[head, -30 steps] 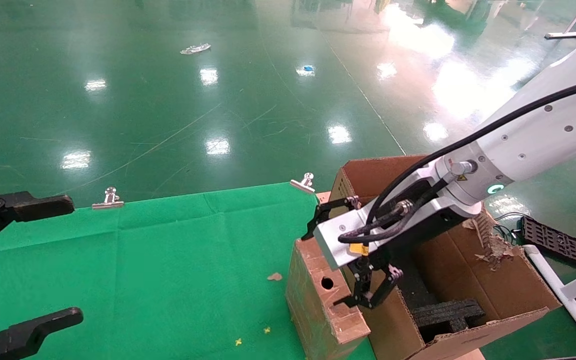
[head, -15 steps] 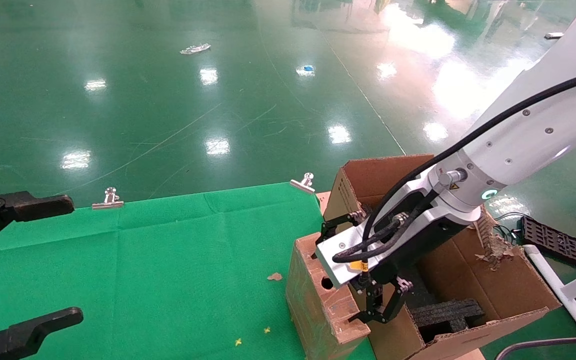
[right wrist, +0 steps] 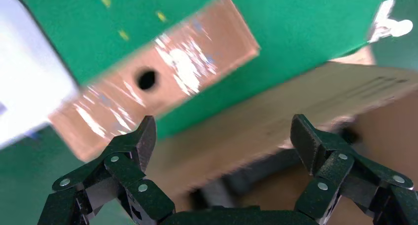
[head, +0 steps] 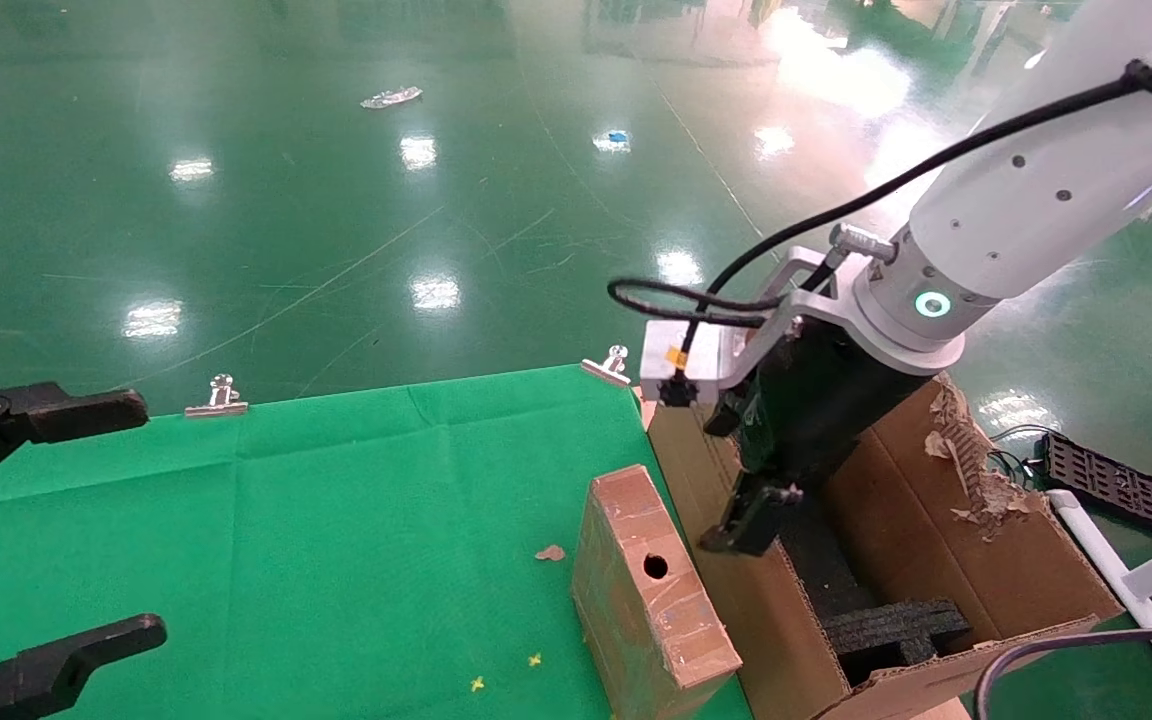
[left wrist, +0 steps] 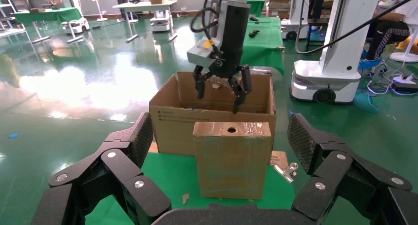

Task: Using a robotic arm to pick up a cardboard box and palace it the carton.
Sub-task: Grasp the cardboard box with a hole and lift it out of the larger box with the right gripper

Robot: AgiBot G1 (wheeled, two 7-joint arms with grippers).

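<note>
My right gripper needs to grip the cardboard box's narrow top (head: pixel 681 610) (right wrist: pixel 106 108) across, between the box's round hole and its near end.
The cardboard box (head: pixel 651 600), a narrow brown block with a round hole in its top face, stands upright on the green cloth, right beside the carton (head: pixel 946 560). The carton's flaps stand up, one is torn, and black foam (head: pixel 891 630) lies inside. The white robotic arm (head: pixel 1026 200) reaches in from the right. My right gripper (head: pixel 751 520) hangs open and empty over the carton's near wall, above and beside the block. In the right wrist view the right gripper (right wrist: pixel 224 131) is open, with the block (right wrist: pixel 157 87) below. My left gripper (left wrist: pixel 219 136) is open and parked, facing the block (left wrist: pixel 231 161).
Two metal binder clips (head: pixel 216 397) (head: pixel 608 366) hold the cloth's far edge. A cardboard scrap (head: pixel 549 552) lies on the cloth near the block. A black grid tray (head: pixel 1111 480) and white pipe frame (head: pixel 1126 580) sit right of the carton.
My right gripper has moved sideways off the block and over the carton's wall. The block stays standing on the cloth. The left arm has not moved.
</note>
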